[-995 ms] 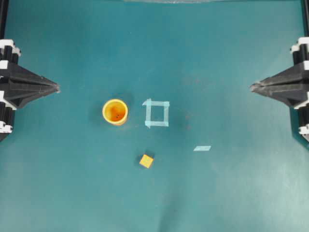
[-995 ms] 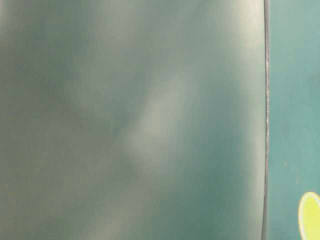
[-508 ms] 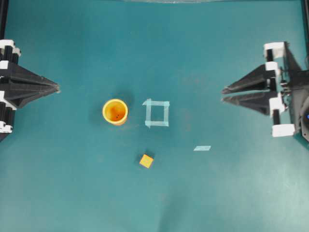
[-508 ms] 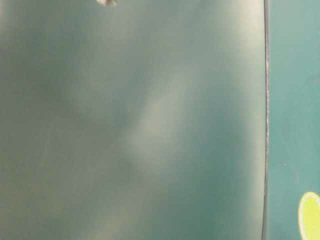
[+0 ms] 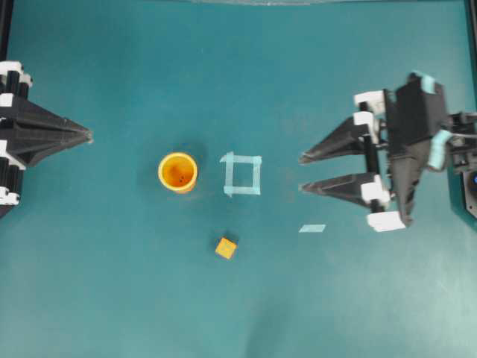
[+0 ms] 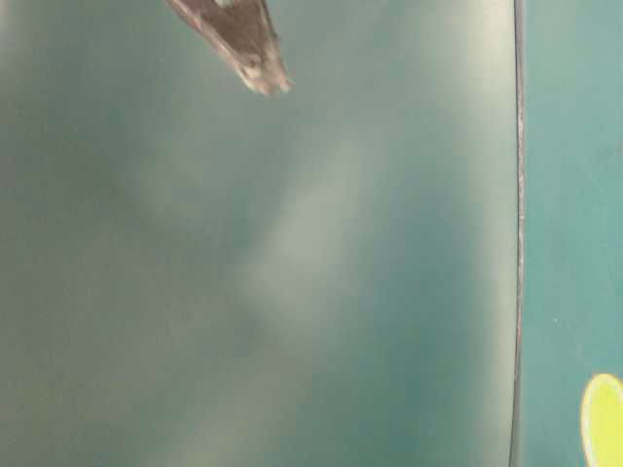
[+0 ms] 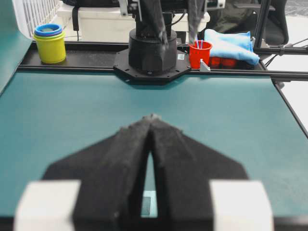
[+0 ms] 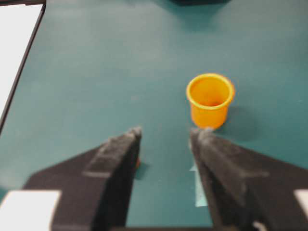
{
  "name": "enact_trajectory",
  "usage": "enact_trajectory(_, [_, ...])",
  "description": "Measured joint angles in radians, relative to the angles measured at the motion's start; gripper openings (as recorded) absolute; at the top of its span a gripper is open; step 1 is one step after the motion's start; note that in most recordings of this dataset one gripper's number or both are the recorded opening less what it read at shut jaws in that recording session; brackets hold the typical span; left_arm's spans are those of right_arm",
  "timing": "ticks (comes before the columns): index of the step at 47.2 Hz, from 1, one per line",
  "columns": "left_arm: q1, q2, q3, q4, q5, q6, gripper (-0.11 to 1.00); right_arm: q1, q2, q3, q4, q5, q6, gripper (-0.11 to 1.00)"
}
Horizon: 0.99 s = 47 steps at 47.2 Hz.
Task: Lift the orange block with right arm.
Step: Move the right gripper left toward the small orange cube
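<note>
Next, my right gripper moves to the orange block and closes across the block's middle (image 5: 226,247) (image 8: 138,163), from its side facing the tape square over to the opposite side.
The orange block (image 5: 226,247), a tiny cube, lies on the teal mat in front of a tape square (image 5: 242,174). My right gripper (image 5: 302,172) hangs open to the right of that square, fingers pointing left, well apart from the block and holding nothing. In the right wrist view the open gripper (image 8: 166,132) faces the round orange cup (image 8: 210,100); only a sliver of the block (image 8: 138,163) peeks out beside the left finger. My left gripper (image 5: 88,136) rests shut at the left edge, its tips (image 7: 152,117) pressed together.
The orange cup (image 5: 177,172) stands left of the tape square. A loose tape strip (image 5: 312,228) lies under the right gripper. Beyond the mat's far end are stacked yellow and blue cups (image 7: 49,43), a red cup (image 7: 200,53) and a blue cloth (image 7: 228,43).
The right gripper has swung out from the right edge toward the middle of the mat and opened from shut. The left arm, block and cup have not moved.
</note>
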Motion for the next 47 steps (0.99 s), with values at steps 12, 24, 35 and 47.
enact_trajectory(12, [-0.002,0.0,0.0,0.0,0.0,0.0,0.01,0.023,0.117,-0.072,0.002,0.023,0.133,0.62])
enact_trajectory(24, [-0.002,0.0,0.0,0.0,0.0,0.0,0.01,0.041,0.233,-0.17,0.0,0.163,0.336,0.63])
enact_trajectory(35, [-0.002,0.0,0.0,0.002,0.0,0.0,0.01,0.061,0.339,-0.282,0.002,0.301,0.456,0.64])
enact_trajectory(47, [0.0,0.0,0.0,0.0,-0.003,0.0,0.01,0.084,0.459,-0.403,0.002,0.411,0.474,0.67])
